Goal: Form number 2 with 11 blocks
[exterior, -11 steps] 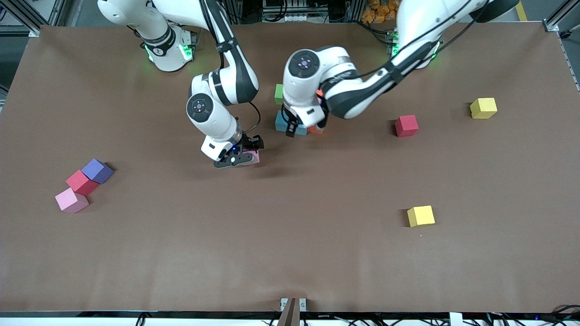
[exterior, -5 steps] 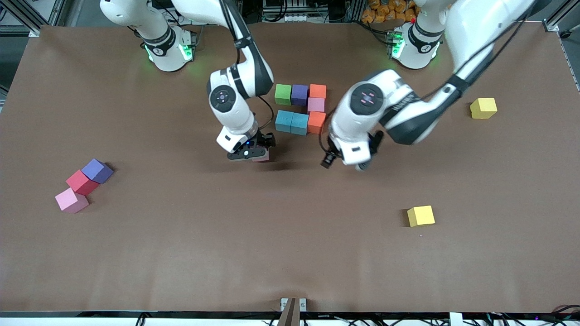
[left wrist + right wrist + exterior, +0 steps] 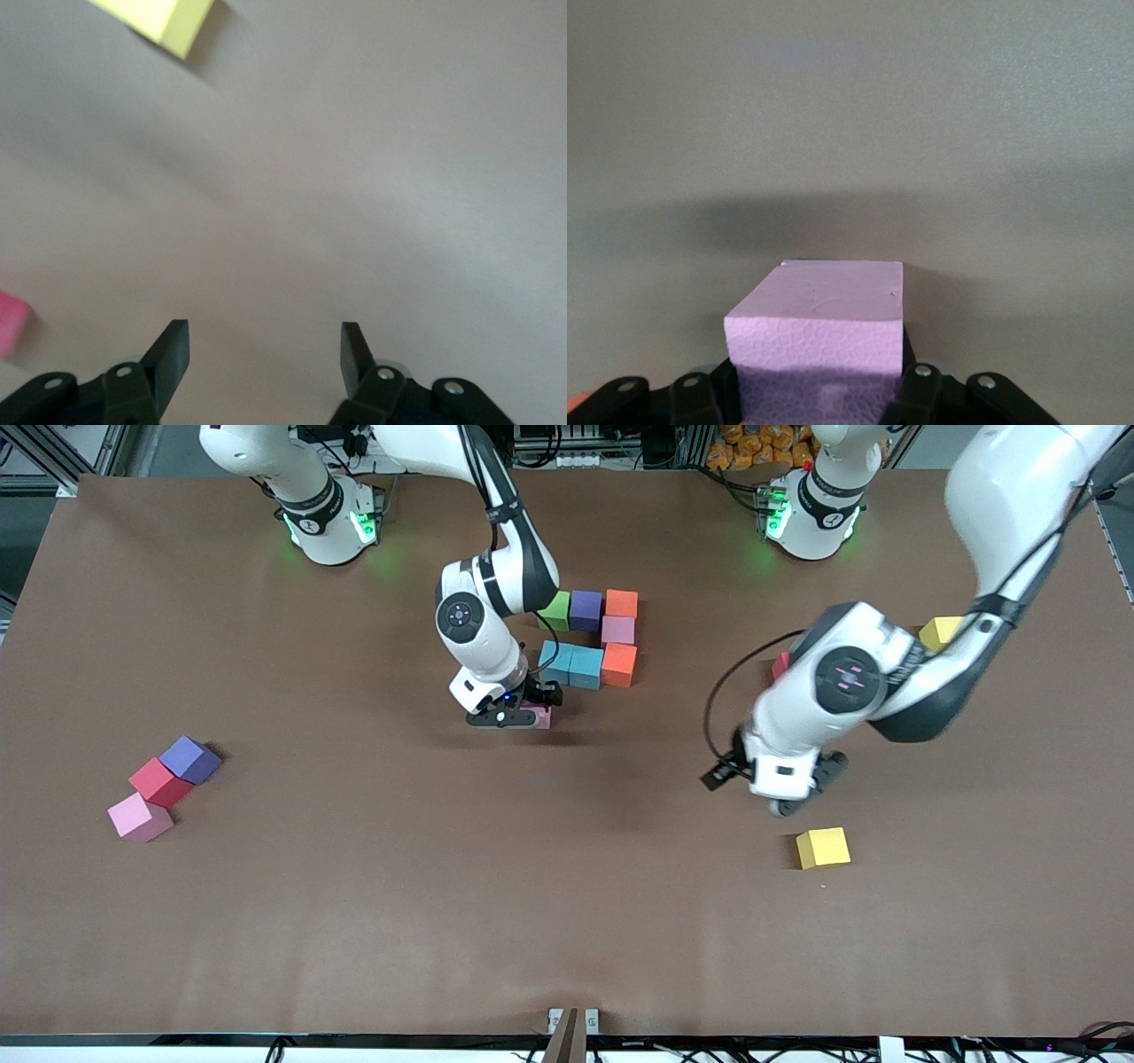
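Note:
Once released by my right gripper, the pink block, now low over the table, will rest against the outer light blue block, opposite the green block point(image 3: 548, 696).
Seven blocks lie together at mid-table: green point(image 3: 558, 613), purple point(image 3: 585, 609), orange point(image 3: 621, 603), pink point(image 3: 617, 630), orange point(image 3: 618, 664) and two light blue point(image 3: 586, 666). My right gripper point(image 3: 523, 717) point(image 3: 819, 394) is shut on a pink block point(image 3: 538, 716) point(image 3: 819, 328), low over the table beside the light blue pair. My left gripper point(image 3: 787, 802) point(image 3: 264, 341) hangs open and empty over bare table, close to a yellow block point(image 3: 822, 847) point(image 3: 159, 18).
A purple point(image 3: 189, 758), a red point(image 3: 159, 781) and a pink block point(image 3: 139, 817) cluster toward the right arm's end. A red block point(image 3: 780, 664) and a second yellow one point(image 3: 939, 631) peek out from under the left arm.
My right gripper has carried the pink block toward the light blue blocks. My left arm has swung off the block group to the yellow block nearer the front camera.

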